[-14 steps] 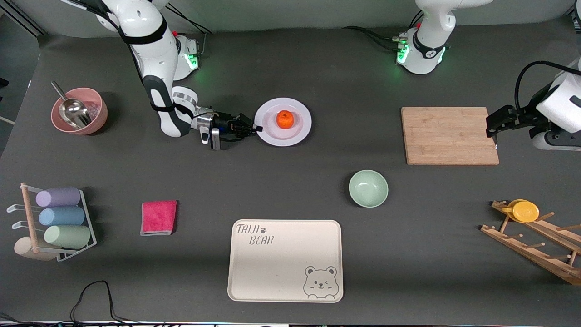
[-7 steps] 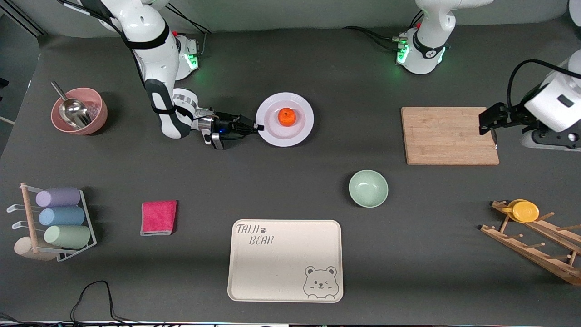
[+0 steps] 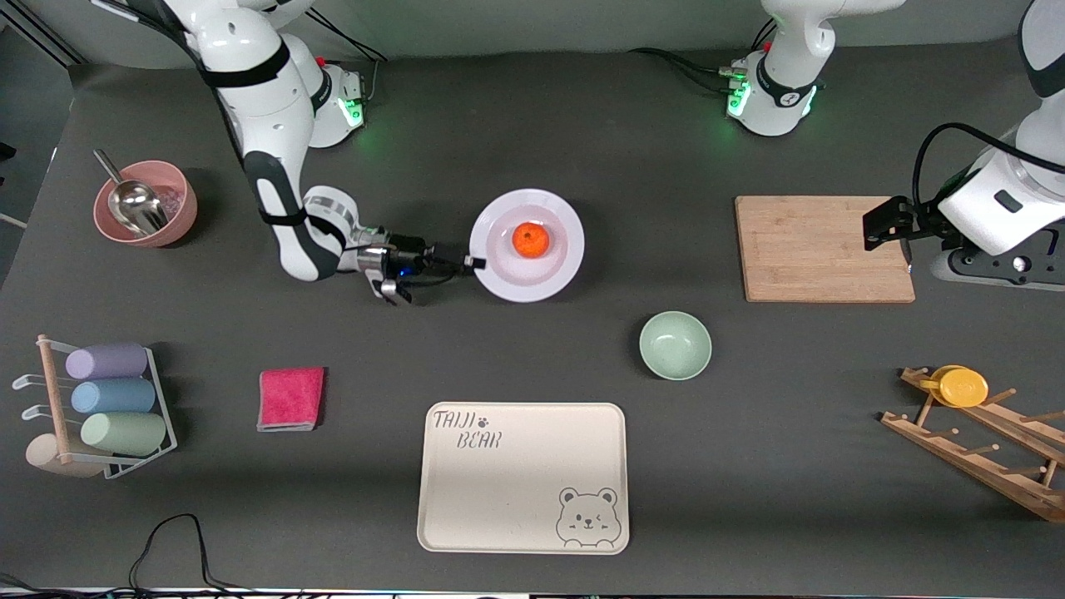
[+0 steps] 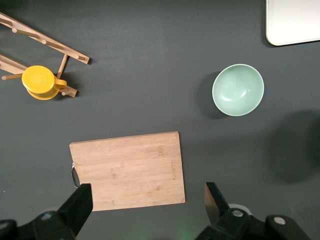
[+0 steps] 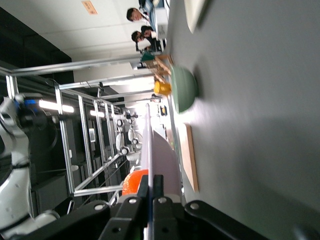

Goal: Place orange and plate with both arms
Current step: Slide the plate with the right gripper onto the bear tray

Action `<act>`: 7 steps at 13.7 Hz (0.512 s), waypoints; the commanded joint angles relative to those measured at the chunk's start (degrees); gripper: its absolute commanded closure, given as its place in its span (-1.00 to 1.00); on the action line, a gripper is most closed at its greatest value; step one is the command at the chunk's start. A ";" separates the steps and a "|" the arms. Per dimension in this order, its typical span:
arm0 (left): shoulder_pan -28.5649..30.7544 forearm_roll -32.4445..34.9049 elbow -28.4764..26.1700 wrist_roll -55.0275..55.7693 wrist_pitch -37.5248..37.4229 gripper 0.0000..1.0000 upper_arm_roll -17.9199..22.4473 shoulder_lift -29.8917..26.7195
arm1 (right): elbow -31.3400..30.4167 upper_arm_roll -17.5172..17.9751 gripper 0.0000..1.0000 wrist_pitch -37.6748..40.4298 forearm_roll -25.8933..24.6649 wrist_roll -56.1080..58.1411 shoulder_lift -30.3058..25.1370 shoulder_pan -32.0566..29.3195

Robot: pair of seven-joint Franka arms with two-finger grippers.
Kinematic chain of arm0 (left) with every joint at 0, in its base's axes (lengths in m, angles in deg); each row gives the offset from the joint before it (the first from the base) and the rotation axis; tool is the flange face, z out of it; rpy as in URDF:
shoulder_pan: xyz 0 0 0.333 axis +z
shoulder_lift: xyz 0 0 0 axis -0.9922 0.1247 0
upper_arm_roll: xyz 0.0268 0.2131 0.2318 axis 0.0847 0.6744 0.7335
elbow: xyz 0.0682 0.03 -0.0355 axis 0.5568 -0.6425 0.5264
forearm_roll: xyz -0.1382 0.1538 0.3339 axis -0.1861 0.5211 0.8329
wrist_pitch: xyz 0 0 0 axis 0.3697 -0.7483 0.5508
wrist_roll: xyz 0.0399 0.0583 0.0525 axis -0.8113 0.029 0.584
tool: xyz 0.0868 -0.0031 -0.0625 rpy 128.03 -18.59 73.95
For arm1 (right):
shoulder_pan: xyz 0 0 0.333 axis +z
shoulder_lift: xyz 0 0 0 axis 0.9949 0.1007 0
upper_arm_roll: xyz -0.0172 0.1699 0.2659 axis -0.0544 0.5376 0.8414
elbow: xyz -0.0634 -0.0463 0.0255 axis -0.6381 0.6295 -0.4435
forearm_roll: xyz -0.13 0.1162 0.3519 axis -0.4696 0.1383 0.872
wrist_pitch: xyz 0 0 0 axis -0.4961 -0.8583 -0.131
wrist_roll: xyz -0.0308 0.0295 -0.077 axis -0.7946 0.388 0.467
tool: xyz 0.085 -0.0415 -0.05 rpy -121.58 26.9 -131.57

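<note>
The robot's right gripper should release the pale plate on the cream bear tray (image 3: 512, 467), between the lettering and the bear.
The pale plate (image 3: 551, 273) carries the orange (image 3: 530, 240) at its middle. My right gripper (image 3: 472, 263) is shut on the plate's rim, on the side toward the right arm's end of the table, and holds it level well above the table. In the right wrist view the plate (image 5: 150, 145) shows edge-on between my right gripper's (image 5: 150, 192) fingers, with the orange (image 5: 134, 182) beside them. My left gripper (image 3: 886, 223) is open and empty over the cutting board's edge; in the left wrist view (image 4: 145, 192) nothing is between its fingers.
A wooden cutting board (image 3: 824, 248) lies toward the left arm's end. A mint-green bowl (image 3: 675, 345) and a cream bear tray (image 3: 522, 477) lie nearer the camera. A pink bowl with a scoop (image 3: 146, 202), a cup rack (image 3: 100, 408), a red cloth (image 3: 290, 398) and a wooden rack with a yellow cup (image 3: 961, 387) stand around.
My right gripper has brought the plate with the orange toward the front camera and raised it off the table. My left gripper has shifted a little farther over the cutting board.
</note>
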 commanded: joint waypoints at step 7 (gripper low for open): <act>-0.47 -0.30 1.34 1.30 -0.35 -1.00 0.16 1.00 | 35.53 -0.03 1.00 -8.45 -8.55 -20.40 13.17 -9.40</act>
